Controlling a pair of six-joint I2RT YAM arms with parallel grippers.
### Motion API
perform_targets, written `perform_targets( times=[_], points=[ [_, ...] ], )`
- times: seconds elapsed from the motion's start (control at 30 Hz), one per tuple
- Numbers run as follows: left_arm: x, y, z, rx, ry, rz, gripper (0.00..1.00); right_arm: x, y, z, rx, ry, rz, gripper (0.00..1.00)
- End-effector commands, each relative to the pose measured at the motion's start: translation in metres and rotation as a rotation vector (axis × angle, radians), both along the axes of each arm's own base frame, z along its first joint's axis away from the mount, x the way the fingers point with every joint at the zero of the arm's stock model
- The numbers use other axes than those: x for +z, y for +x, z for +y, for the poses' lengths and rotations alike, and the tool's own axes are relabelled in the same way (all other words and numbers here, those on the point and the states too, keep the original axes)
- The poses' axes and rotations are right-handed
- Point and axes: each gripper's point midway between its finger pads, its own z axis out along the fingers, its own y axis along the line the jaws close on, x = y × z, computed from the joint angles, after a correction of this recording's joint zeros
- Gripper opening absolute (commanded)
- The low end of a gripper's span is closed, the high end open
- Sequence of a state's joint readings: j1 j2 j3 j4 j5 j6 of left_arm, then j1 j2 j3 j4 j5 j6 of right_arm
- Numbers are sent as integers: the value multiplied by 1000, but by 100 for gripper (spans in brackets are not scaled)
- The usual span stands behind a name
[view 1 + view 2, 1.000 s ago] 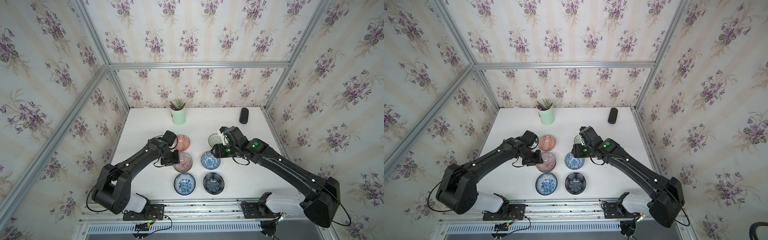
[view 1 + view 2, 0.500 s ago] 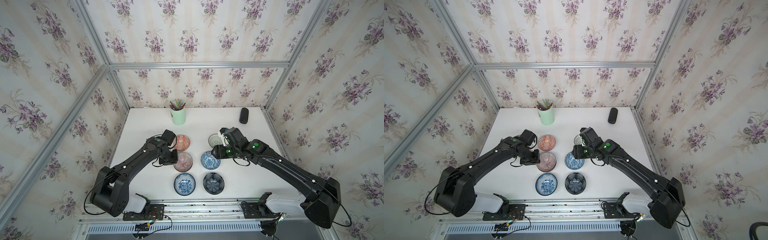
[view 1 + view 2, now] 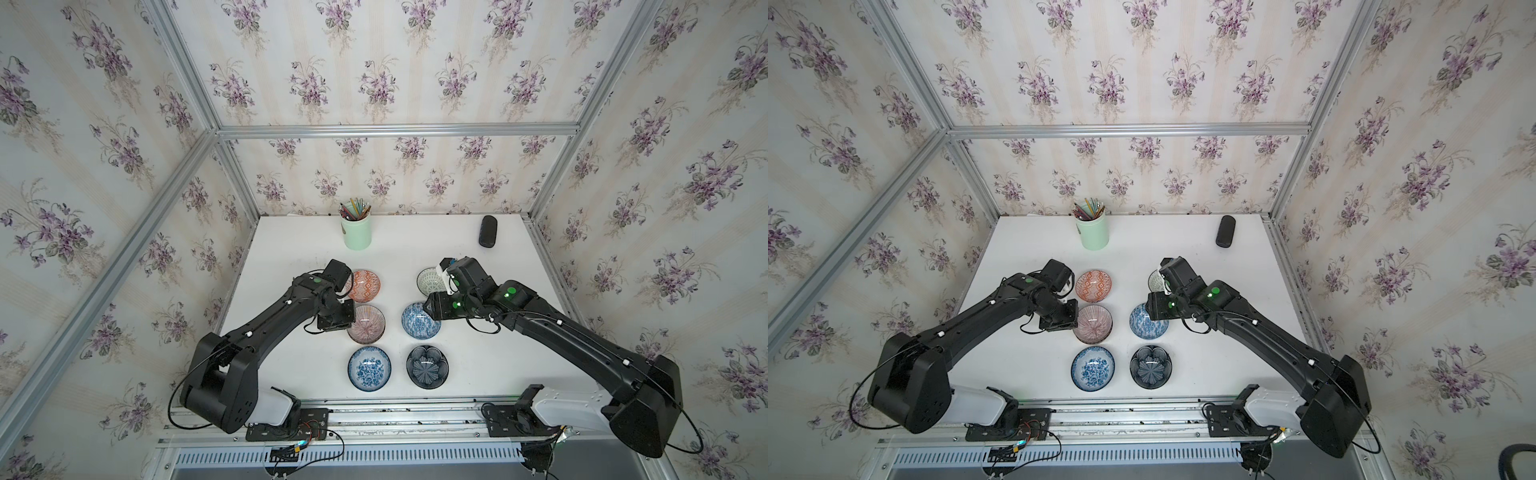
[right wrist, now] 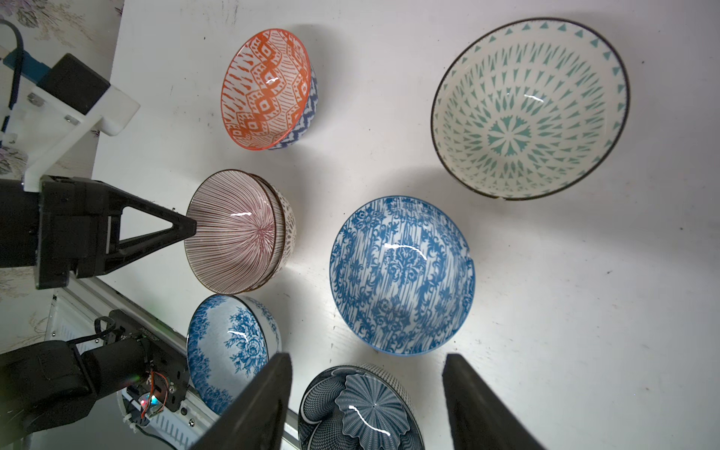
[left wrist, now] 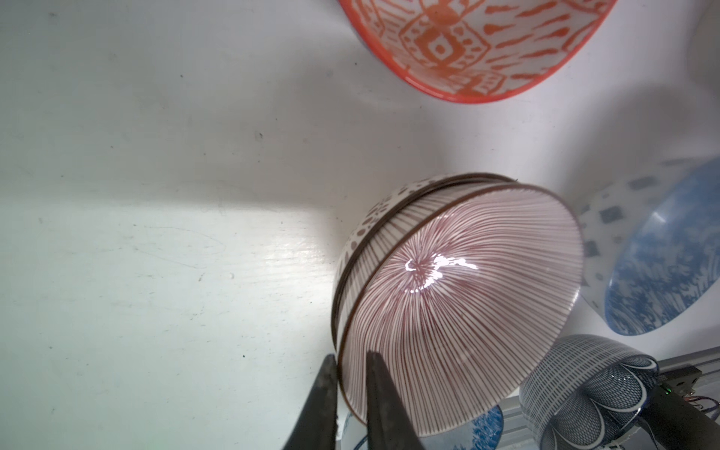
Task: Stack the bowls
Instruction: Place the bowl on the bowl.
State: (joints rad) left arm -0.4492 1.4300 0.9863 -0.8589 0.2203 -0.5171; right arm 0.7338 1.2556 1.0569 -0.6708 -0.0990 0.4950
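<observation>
Next, I close my right gripper on the rim of the green-lattice bowl point(image 3: 448, 288) point(image 4: 625, 129), on the side that faces away from the orange bowl.
My left gripper point(image 5: 350, 376) is shut on the near rim of the pink-lined bowl point(image 5: 459, 296), one finger inside and one outside. That bowl point(image 3: 367, 324) sits nested in a dark-patterned white bowl point(image 5: 366, 226). Around it on the table stand the orange bowl point(image 3: 364, 285), the green-lattice bowl point(image 3: 428, 280), a blue-white scroll bowl point(image 3: 419, 326), a blue floral bowl point(image 3: 369, 368) and the dark navy bowl point(image 3: 427, 366). My right gripper point(image 4: 366, 393) hangs open above the table by the scroll bowl point(image 4: 401, 272), with nothing between its fingers.
A mint-green cup of pencils point(image 3: 356, 232) stands at the back of the white table point(image 3: 291, 249). A black case point(image 3: 487, 231) lies at the back right. Metal frame rails and papered walls close in the table on three sides.
My left gripper has stayed shut on the rim of the pink-lined bowl. The right arm has stayed where it was.
</observation>
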Motion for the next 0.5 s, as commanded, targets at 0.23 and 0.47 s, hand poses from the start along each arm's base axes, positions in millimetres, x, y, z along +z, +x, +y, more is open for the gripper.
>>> perform_targets(
  times=[0.23, 0.47],
  points=[
    [-2, 2, 2, -9, 14, 1, 14, -2, 0, 2, 9, 5, -4, 67],
    [-5, 0, 2, -12, 18, 12, 14, -4, 0, 1, 8, 0, -3, 67]
  ],
)
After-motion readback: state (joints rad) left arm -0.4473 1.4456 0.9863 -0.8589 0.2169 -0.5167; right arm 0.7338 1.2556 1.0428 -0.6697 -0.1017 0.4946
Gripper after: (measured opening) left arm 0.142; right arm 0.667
